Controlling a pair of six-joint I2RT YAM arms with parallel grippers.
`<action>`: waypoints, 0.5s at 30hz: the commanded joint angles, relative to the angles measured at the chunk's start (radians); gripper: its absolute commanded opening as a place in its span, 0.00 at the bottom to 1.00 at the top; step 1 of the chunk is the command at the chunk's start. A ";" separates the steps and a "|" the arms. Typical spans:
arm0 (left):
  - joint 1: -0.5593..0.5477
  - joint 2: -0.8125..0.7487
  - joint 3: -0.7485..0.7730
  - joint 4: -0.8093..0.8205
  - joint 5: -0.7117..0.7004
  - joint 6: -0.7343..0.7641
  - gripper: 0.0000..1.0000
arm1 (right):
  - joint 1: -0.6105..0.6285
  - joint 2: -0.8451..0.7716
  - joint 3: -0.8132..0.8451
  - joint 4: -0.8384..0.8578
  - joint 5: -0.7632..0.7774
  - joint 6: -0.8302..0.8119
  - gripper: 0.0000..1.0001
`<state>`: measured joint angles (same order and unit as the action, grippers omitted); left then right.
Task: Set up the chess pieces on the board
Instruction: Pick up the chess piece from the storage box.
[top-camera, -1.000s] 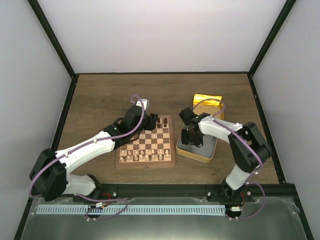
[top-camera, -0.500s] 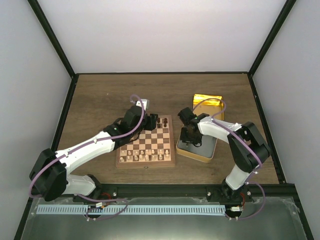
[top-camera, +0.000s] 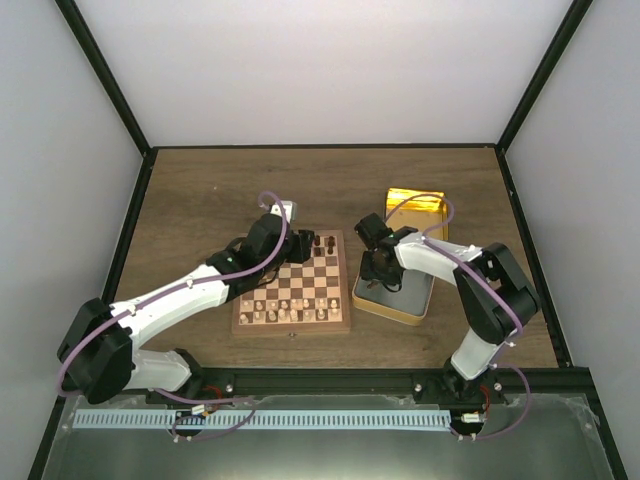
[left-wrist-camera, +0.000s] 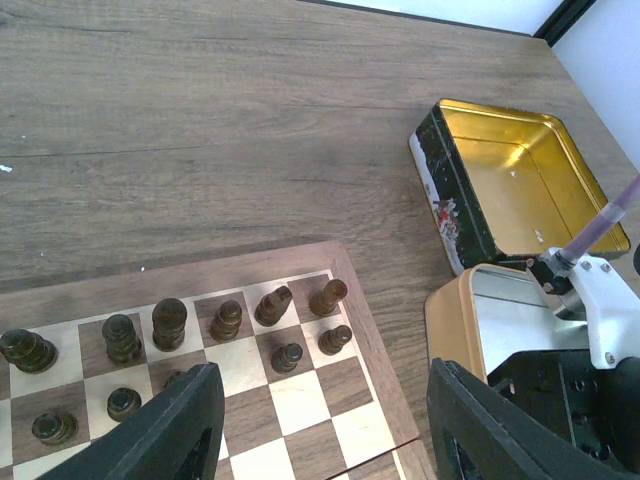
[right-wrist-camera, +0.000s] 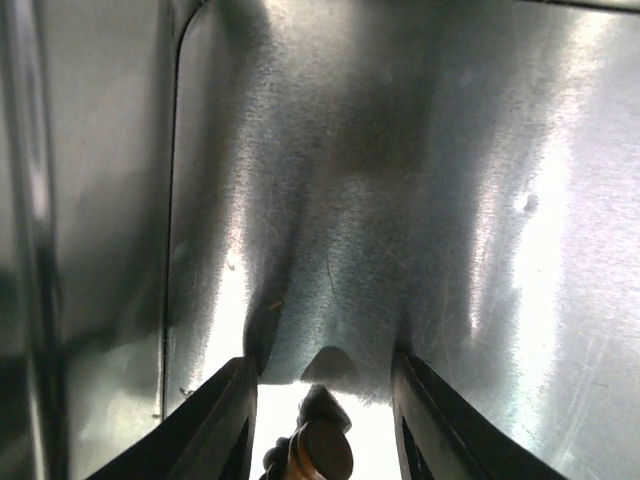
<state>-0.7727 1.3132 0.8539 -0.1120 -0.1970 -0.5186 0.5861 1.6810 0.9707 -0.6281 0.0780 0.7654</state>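
Note:
My right gripper should line up its fingers, as the dark chess piece lies slanted between them, then grip its flat end (right-wrist-camera: 329, 450) and pass it to my left gripper.
The board (top-camera: 292, 292) lies mid-table, its far corner also in the left wrist view (left-wrist-camera: 370, 330). Several dark chess pieces (left-wrist-camera: 228, 320) stand on its two far rows (top-camera: 318, 243). My left gripper (left-wrist-camera: 325, 430) hovers open over the board's far squares (top-camera: 290, 248), with nothing between its fingers. My right gripper (top-camera: 384, 278) is down inside the shallow tin half (top-camera: 412, 300). In the right wrist view one dark chess piece (right-wrist-camera: 322, 448) lies on the tin's shiny floor, between the open right gripper's (right-wrist-camera: 322, 365) fingers, with a gap on each side.
Pale chessmen (top-camera: 290, 315) fill the board's near rows. The gold tin's other half (top-camera: 415, 205) lies open behind the right arm, seen too in the left wrist view (left-wrist-camera: 515, 180). The tin's wall (right-wrist-camera: 30, 250) rises left of my right gripper.
The right wrist has shifted very slightly inside the tin. The left arm has stayed still.

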 joint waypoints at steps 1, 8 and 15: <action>0.004 -0.012 -0.011 0.027 0.010 -0.001 0.58 | 0.018 0.013 -0.036 -0.070 -0.029 0.007 0.40; 0.003 -0.025 -0.018 0.029 0.007 -0.001 0.58 | 0.052 0.016 -0.063 -0.104 -0.016 0.022 0.40; 0.003 -0.032 -0.028 0.032 0.009 -0.003 0.58 | 0.084 -0.009 -0.102 -0.125 0.000 0.043 0.36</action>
<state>-0.7727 1.3056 0.8455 -0.1047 -0.1959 -0.5194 0.6533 1.6463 0.9318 -0.6720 0.0914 0.7761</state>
